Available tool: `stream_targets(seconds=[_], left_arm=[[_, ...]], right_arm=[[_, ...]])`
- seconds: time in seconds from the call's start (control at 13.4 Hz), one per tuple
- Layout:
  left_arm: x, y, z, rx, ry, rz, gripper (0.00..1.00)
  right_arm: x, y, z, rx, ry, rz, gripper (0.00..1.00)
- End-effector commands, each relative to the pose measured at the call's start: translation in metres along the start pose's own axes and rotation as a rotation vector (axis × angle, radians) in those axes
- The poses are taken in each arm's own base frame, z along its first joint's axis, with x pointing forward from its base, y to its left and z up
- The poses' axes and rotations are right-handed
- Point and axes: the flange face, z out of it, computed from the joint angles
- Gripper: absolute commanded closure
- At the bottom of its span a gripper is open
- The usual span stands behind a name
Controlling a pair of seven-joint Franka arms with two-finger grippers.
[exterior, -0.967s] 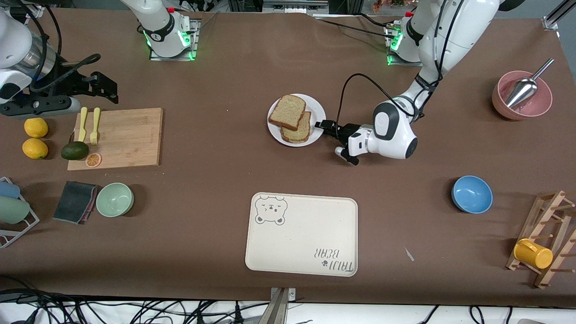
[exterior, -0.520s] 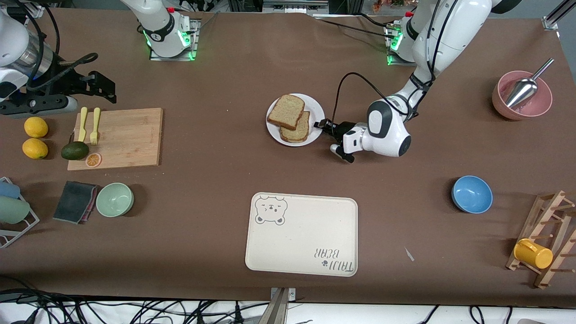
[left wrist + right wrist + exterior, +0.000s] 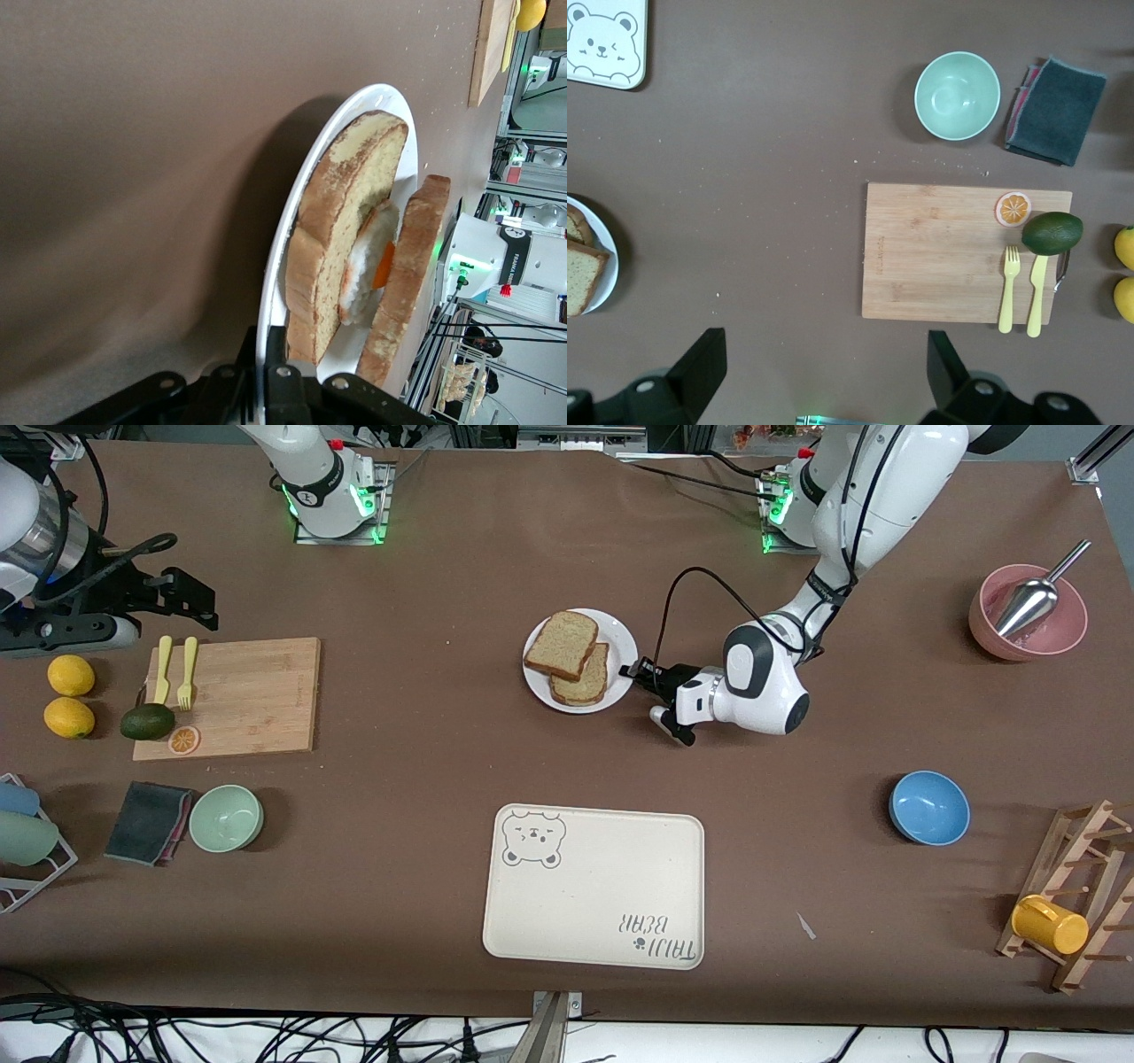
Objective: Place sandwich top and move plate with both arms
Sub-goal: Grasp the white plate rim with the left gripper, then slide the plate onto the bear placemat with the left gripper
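The white plate will go down from my left gripper onto the cream bear tray [image 3: 608,873], between its bear face and lettering.
The white plate [image 3: 620,651] sits mid-table with a sandwich on it. The sandwich top [image 3: 561,644], a tan speckled slice, lies askew over the lower slice [image 3: 588,679]. In the left wrist view the plate's rim [image 3: 282,266] stands between my fingers, with the lower slice [image 3: 341,221], a fried egg [image 3: 365,266] and the sandwich top [image 3: 415,257] stacked on it. My left gripper [image 3: 634,674] [image 3: 270,359] is shut on the plate's rim at the left arm's side. My right gripper [image 3: 197,599] [image 3: 824,359] is open and empty, high over the table beside the cutting board.
A cream bear tray [image 3: 594,886] lies nearer the front camera than the plate. A wooden cutting board [image 3: 239,695] with a fork, a knife and an avocado [image 3: 147,722], a green bowl [image 3: 226,818] and a cloth sit toward the right arm's end. A blue bowl [image 3: 928,807] and pink bowl [image 3: 1028,613] sit toward the left arm's end.
My left gripper has slid in onto the plate's rim, and the plate has shifted slightly toward the right arm's end. My right gripper has drifted a little away from the cutting board.
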Motion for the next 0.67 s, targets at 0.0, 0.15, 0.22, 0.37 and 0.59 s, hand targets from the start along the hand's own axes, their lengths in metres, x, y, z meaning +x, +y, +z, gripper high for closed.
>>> stream_targets(seconds=[0.0, 0.15, 0.22, 0.37, 0.59], left_arm=[[0.01, -0.006, -0.031, -0.014, 0.082, -0.004, 1.0], [0.026, -0.002, -0.058, -0.031, 0.126, 0.005, 1.0], [0.034, -0.002, -0.074, -0.036, 0.156, 0.002, 1.0], [0.051, 0.002, -0.108, -0.042, 0.224, -0.001, 1.0], [0.077, 0.015, -0.157, -0.056, 0.315, -0.043, 1.0]], right_arm=[[-0.008, 0.011, -0.012, -0.001, -0.003, 0.005, 0.0], [-0.007, 0.017, -0.01, 0.006, -0.007, 0.015, 0.0], [-0.007, 0.015, -0.009, 0.006, -0.009, 0.012, 0.0], [-0.007, 0.019, -0.014, 0.005, 0.0, 0.018, 0.0], [-0.007, 0.03, -0.018, 0.01, 0.011, 0.041, 0.0]])
